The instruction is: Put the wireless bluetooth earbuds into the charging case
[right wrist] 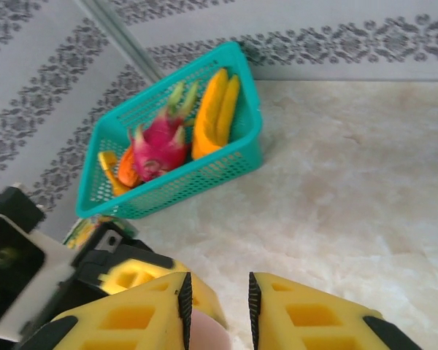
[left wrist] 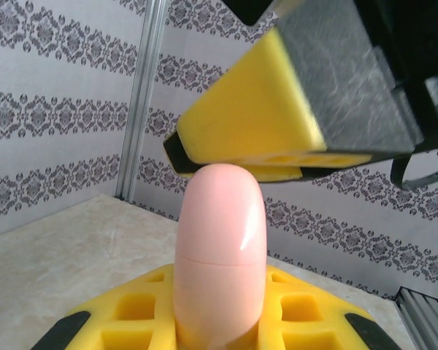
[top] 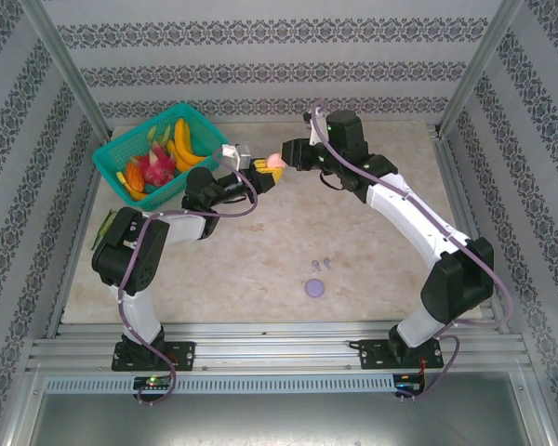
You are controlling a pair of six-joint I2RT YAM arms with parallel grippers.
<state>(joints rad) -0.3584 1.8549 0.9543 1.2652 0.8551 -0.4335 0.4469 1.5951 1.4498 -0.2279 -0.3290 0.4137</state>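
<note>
My left gripper needs to set the pale pink charging case down and let go of it on the bare table (top: 276, 200) between the teal basket and lilac earbuds.
A pale pink, egg-shaped charging case (top: 276, 163) is held up above the back middle of the table. My left gripper (top: 263, 168) is shut on its lower half. In the left wrist view the case (left wrist: 220, 248) stands upright between my yellow fingers (left wrist: 131, 313), its seam closed. My right gripper (top: 291, 156) meets it from the right, and one of its fingers (left wrist: 255, 117) rests on the case's top. In the right wrist view the right gripper (right wrist: 217, 310) is open, with the pink case (right wrist: 204, 335) just under its left finger. A lilac case (top: 314, 288) and two tiny lilac earbuds (top: 322, 264) lie on the table.
A teal basket (top: 107, 156) of toy fruit stands at the back left, and its mesh wall (right wrist: 182, 186) lies just beyond the grippers in the right wrist view. A green item (top: 102, 229) lies at the table's left edge. Patterned walls and metal posts ring the table.
</note>
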